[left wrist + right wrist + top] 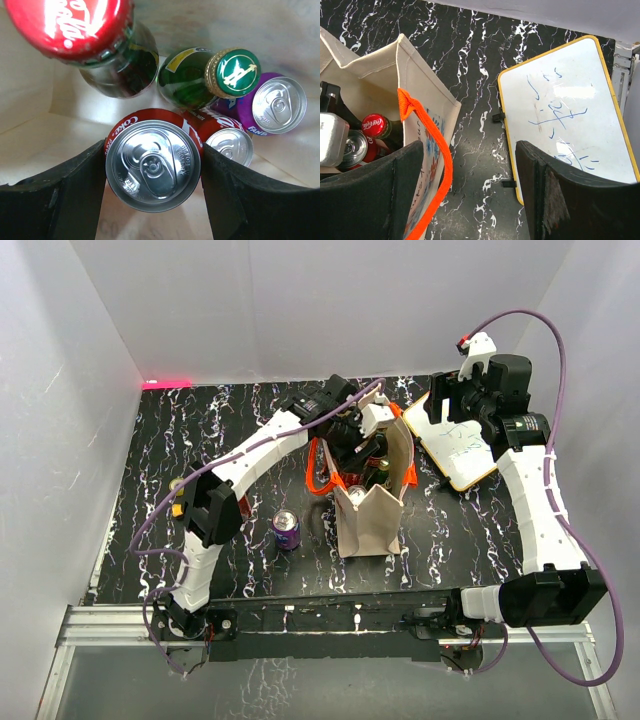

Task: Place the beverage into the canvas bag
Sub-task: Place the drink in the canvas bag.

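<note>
Next, my left gripper should lower the red Coke can, still held above the bottom of the bag, and then release it so that it stands beside the green bottle and the second Coke can (353, 477) (156, 124).
The beige canvas bag (372, 520) stands upright mid-table with orange handles (440, 165). My left gripper (360, 435) reaches down into its mouth. In the left wrist view the left gripper (153, 167) is shut on a red Coke can (152, 165), both pads against its sides, high inside the bag (30, 140), above the other cans. Around it in the bag stand a Coke bottle (70, 25), a green bottle (235, 72), a purple Fanta can (277, 105) and a second Coke can (230, 145). My right gripper (470, 175) hangs open over bare table to the right of the bag (420, 85), holding nothing.
A purple can (287, 530) stands on the table left of the bag. A yellow-rimmed whiteboard (460, 445) lies at the back right, under my right gripper (445, 405). White walls close in the table on three sides.
</note>
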{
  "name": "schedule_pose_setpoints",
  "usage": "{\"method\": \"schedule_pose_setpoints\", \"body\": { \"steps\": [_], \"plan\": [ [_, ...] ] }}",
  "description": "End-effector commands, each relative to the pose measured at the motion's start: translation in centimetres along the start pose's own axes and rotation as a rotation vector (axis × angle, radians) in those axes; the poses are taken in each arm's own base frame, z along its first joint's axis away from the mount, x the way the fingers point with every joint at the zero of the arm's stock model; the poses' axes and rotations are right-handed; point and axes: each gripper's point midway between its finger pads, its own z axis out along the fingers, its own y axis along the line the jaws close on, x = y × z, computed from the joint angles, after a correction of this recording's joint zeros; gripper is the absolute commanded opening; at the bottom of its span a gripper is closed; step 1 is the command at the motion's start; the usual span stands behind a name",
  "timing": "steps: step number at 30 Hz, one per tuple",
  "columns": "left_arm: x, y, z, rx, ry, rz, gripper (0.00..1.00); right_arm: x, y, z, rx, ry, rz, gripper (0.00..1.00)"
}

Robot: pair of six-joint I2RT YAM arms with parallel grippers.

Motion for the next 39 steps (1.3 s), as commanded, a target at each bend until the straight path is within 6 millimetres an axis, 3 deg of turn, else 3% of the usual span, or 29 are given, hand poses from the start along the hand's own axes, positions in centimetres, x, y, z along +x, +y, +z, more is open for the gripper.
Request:
{"method": "schedule_pose_setpoints", "body": {
  "steps": [1, 13, 22, 39],
  "plan": [
    [-4.6, -1.2, -3.6, 0.009, -0.153, 0.101, 0.0, -2.1, -0.5, -0.1, 0.01, -0.076, -0.027, 0.77],
    [-4.3, -1.3, -1.9, 0.08, -0.195, 0.214, 0.0, -1.4, -0.7, 0.6, 0.013, -0.056, -0.017, 0.77],
    [-2.0, -1.8, -0.2, 0.175, -0.168, 0.223, 0.0, -1.1, -1.0, 1.5, 0.017, -0.039, -0.015, 0.77],
    [0.4, -2.0, 1.8, 0.256, -0.095, 0.264, 0.0, -0.2, -1.3, 2.5, 0.018, -0.007, -0.004, 0.78]
  ]
}}
